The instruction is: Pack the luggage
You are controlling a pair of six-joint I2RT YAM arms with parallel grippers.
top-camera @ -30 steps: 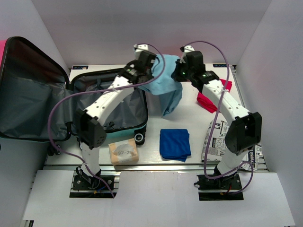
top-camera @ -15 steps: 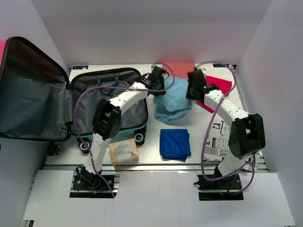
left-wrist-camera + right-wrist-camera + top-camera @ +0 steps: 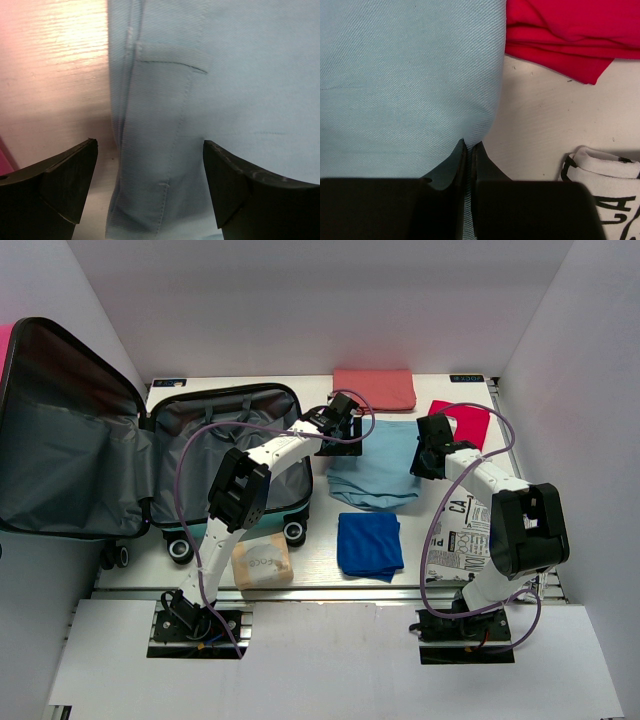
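Note:
I will pinch its folded layers (image 3: 147,150) at the light blue garment's edge near the luggage, which lies loose between my left gripper's open fingers, before I lift both edges.
The luggage (image 3: 70,440) lies open at the left, its lid leaning on the wall and its dark grey lining bare. A light blue garment (image 3: 375,472) is spread flat on the table to its right. My left gripper (image 3: 350,430) hovers open over the garment's left edge. In the left wrist view the light blue garment (image 3: 200,75) lies loose between the wide-apart fingers (image 3: 65,185) of the left gripper (image 3: 150,185). My right gripper (image 3: 425,460) is shut on the garment's right edge. In the right wrist view the light blue garment (image 3: 405,85) is pinched in the right gripper (image 3: 469,150).
A salmon folded cloth (image 3: 375,388) lies at the back, a red cloth (image 3: 465,422) at the back right, and a white printed cloth (image 3: 462,530) on the right. A dark blue folded cloth (image 3: 370,544) and a tan packet (image 3: 260,562) sit near the front.
The light blue garment, held up by both grippers a second ago, has come down and now lies spread on the table. The left gripper has opened and let go of it.

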